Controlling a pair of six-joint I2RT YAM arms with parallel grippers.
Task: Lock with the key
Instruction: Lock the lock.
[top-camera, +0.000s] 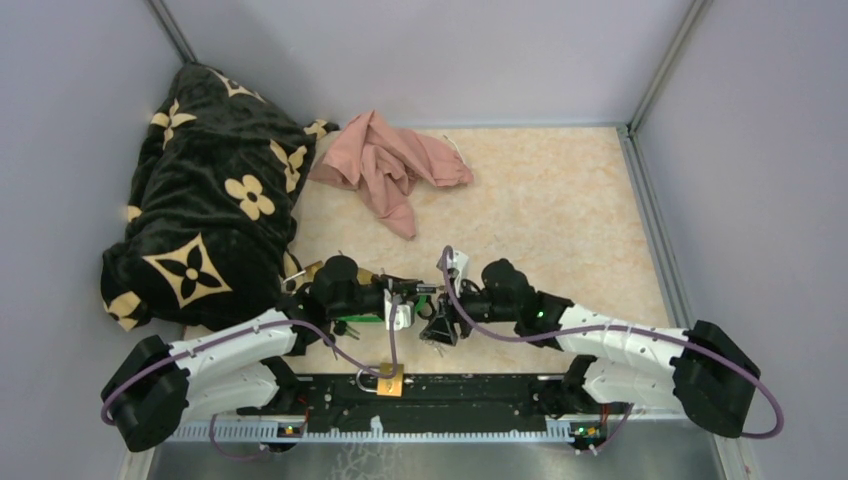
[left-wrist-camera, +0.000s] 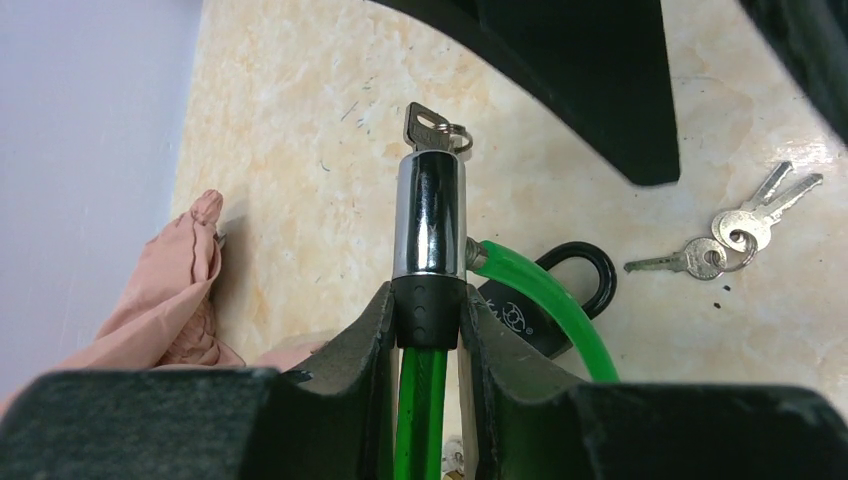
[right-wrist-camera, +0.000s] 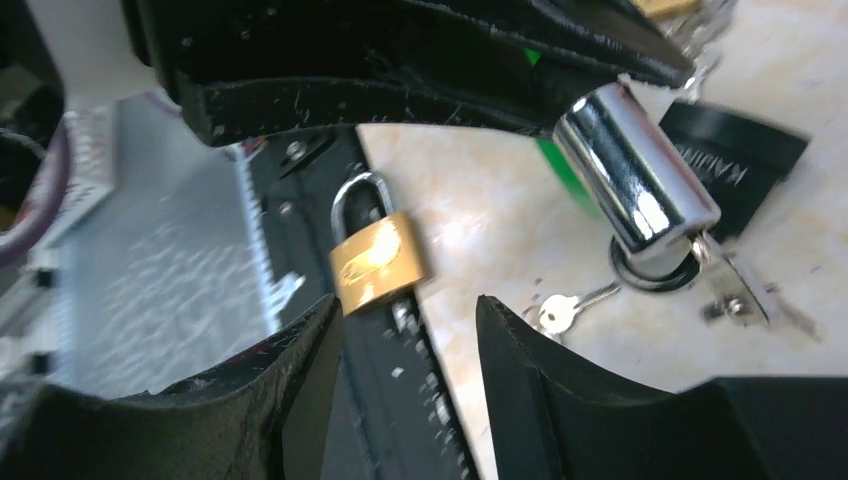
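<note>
The silver key lies off to the side of my right gripper's open fingers, so I should back away, turn my right gripper and close on the key's head (left-wrist-camera: 424, 123).
A green cable lock with a chrome cylinder (left-wrist-camera: 430, 215) stands up between my left gripper's (left-wrist-camera: 428, 310) jaws, which are shut on the black collar at the cylinder's base. A silver key (left-wrist-camera: 428, 125) with a small ring sticks out of the cylinder's far end. In the right wrist view the same cylinder (right-wrist-camera: 635, 180) and key (right-wrist-camera: 735, 295) lie up and to the right of my right gripper (right-wrist-camera: 408, 315), which is open with nothing between its fingers. From above, both grippers (top-camera: 400, 300) (top-camera: 440, 328) meet at the table's front centre.
A brass padlock (top-camera: 388, 380) lies by the arm-base rail. A black padlock (left-wrist-camera: 560, 300) and loose keys (left-wrist-camera: 735, 235) lie on the table near the cable. A black patterned blanket (top-camera: 210, 200) fills the back left, with a pink cloth (top-camera: 390, 165) beside it.
</note>
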